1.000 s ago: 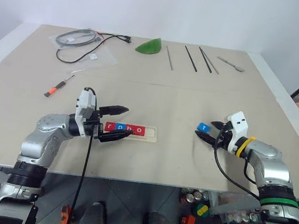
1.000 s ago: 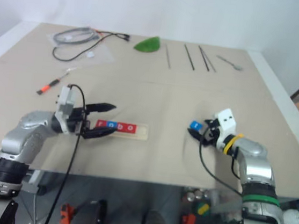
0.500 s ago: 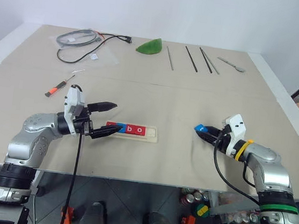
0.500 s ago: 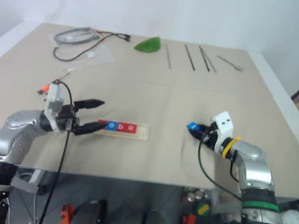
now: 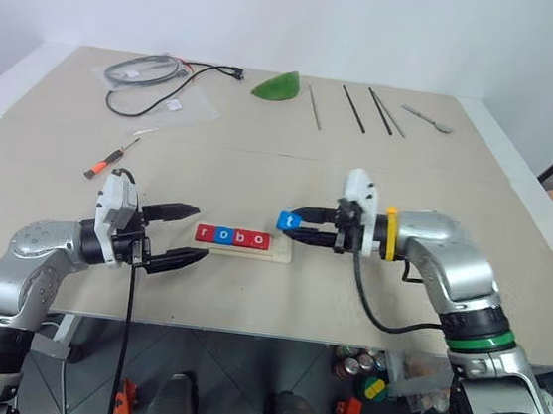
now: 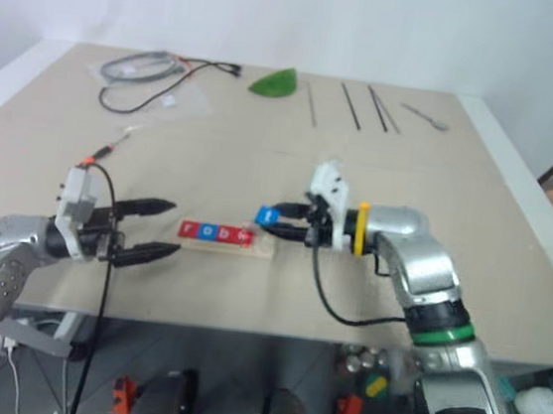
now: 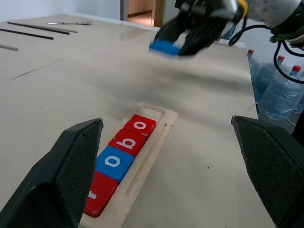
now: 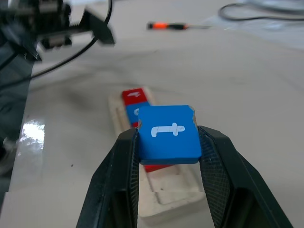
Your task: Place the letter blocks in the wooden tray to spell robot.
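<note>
My right gripper is going to release the blue t block in the wooden tray's bare slot (image 5: 277, 243) (image 8: 170, 179), beside the red o block.
The wooden tray (image 5: 285, 252) lies near the table's front middle. In its groove sit letter blocks reading r, o, b, o: red (image 7: 99, 194), blue (image 7: 114, 161), red (image 7: 127, 141), red (image 7: 141, 125). The slot at the tray's right end (image 7: 154, 112) is bare. My right gripper (image 5: 293, 224) is shut on a blue block with a white t (image 8: 168, 133) and holds it in the air just above that right end. My left gripper (image 5: 192, 233) stands open just left of the tray, with nothing between its fingers (image 7: 71, 166).
At the back of the table lie a coiled cable (image 5: 151, 78), a green leaf-shaped piece (image 5: 275, 87), several thin rods (image 5: 353, 106) and a spoon (image 5: 427, 117). An orange-handled screwdriver (image 5: 105, 162) lies at the left. Water bottles (image 7: 275, 85) stand beyond the table's edge.
My right gripper closed on the blue t block and carried it left and up from the table's right side to the tray's right end. My left gripper drew back leftward off the tray, still open.
</note>
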`<move>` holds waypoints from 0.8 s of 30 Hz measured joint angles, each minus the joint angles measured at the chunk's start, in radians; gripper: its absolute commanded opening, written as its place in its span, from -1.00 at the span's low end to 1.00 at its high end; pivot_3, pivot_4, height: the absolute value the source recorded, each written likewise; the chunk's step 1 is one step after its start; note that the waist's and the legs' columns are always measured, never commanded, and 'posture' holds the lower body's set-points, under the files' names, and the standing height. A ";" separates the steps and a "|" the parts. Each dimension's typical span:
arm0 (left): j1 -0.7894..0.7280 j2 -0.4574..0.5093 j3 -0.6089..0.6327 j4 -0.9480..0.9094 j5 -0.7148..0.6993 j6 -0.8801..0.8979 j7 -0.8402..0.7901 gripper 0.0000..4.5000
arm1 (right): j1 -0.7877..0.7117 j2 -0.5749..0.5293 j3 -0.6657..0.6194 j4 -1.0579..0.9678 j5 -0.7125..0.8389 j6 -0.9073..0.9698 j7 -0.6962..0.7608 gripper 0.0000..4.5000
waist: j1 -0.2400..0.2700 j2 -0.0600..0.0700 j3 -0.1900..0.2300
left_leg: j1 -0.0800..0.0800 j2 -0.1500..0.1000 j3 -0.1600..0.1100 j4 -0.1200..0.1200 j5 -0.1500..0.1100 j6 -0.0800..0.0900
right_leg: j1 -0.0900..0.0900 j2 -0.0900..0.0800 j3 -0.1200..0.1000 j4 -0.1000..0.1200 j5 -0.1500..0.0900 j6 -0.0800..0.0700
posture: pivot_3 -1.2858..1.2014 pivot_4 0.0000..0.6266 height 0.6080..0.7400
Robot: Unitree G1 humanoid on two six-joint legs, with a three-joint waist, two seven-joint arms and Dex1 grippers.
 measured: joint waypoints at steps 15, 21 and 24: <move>0.040 -0.029 -0.001 -0.052 -0.003 -0.007 0.064 1.00 | -0.110 0.080 0.103 0.314 -0.165 -0.213 0.131 -0.47 | 0.000 0.000 0.000 | 0.000 0.003 0.001 -0.001 0.001 0.001 | -0.001 0.003 0.000 0.000 -0.001 0.002 | 0.03 -0.52 1.00; 0.055 -0.029 0.003 -0.066 -0.005 -0.007 0.070 1.00 | -0.117 0.112 0.116 0.389 -0.213 -0.272 0.137 -0.47 | 0.000 0.000 0.000 | 0.000 0.003 0.002 -0.001 0.001 0.001 | -0.001 0.003 0.000 0.000 -0.001 0.001 | 0.03 -0.52 1.00; 0.055 -0.028 0.011 -0.066 -0.006 -0.007 0.070 1.00 | -0.136 0.123 0.116 0.416 -0.230 -0.287 0.138 -0.47 | -0.001 0.000 0.000 | 0.000 0.003 0.001 -0.001 0.001 0.000 | -0.001 0.003 0.000 0.000 0.000 0.001 | 0.03 -0.52 1.00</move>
